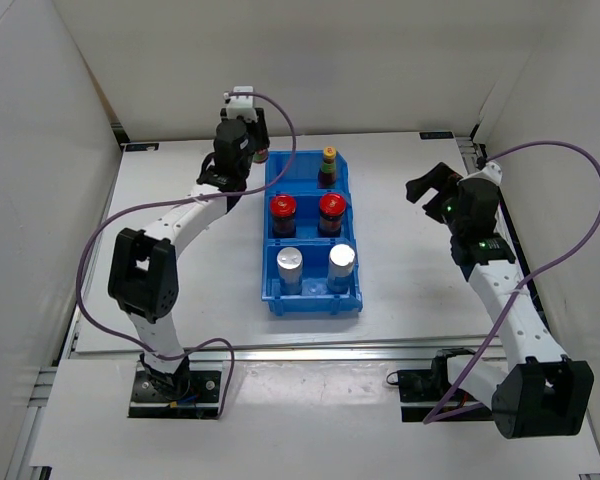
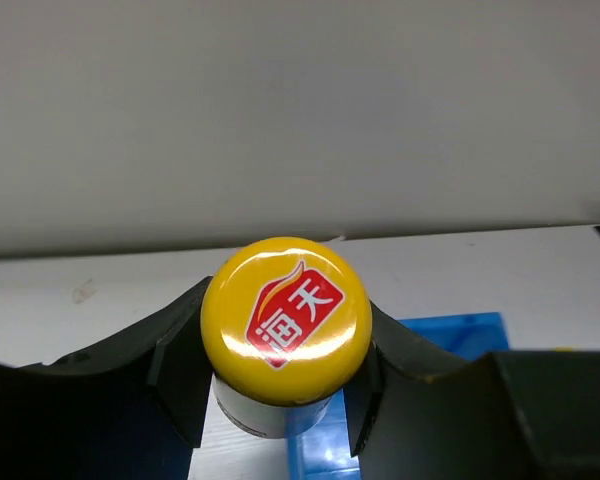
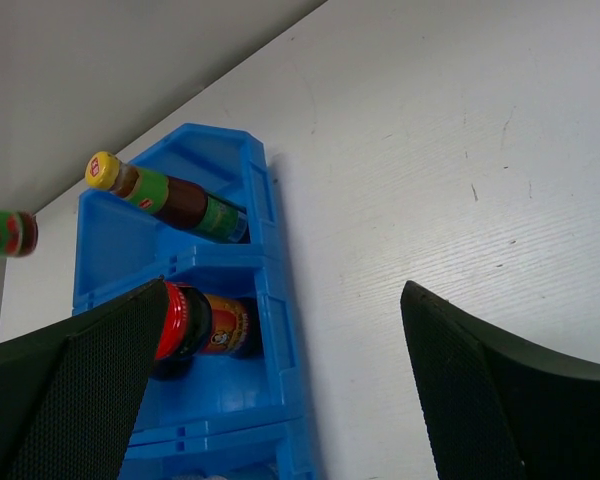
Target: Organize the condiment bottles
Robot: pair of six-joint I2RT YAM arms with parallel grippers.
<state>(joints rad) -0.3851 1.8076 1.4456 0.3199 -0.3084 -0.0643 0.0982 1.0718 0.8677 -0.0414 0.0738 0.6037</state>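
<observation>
The slim dark bottle will go down in the far compartment (image 1: 289, 184) next to the other yellow-capped bottle, where I need to set it with my left gripper.
My left gripper (image 1: 250, 152) is shut on a slim dark bottle by its neck, under the yellow cap with a red label (image 2: 286, 318). It holds the bottle at the far left corner of the blue bin (image 1: 314, 298), whose edge shows in the left wrist view (image 2: 458, 334). The other yellow-capped bottle (image 1: 328, 165) stands in the far compartment. Two red-lidded jars (image 1: 283, 212) (image 1: 331, 210) stand in the middle compartment. Two silver cylinders (image 1: 290, 268) (image 1: 341, 262) stand in the near compartment. My right gripper (image 1: 430, 186) is open and empty, right of the bin.
White walls close in the table at the back and on both sides. In the right wrist view the bin (image 3: 265, 205) lies left of bare white tabletop (image 3: 450, 170), with the held bottle (image 3: 7, 233) at the far left edge.
</observation>
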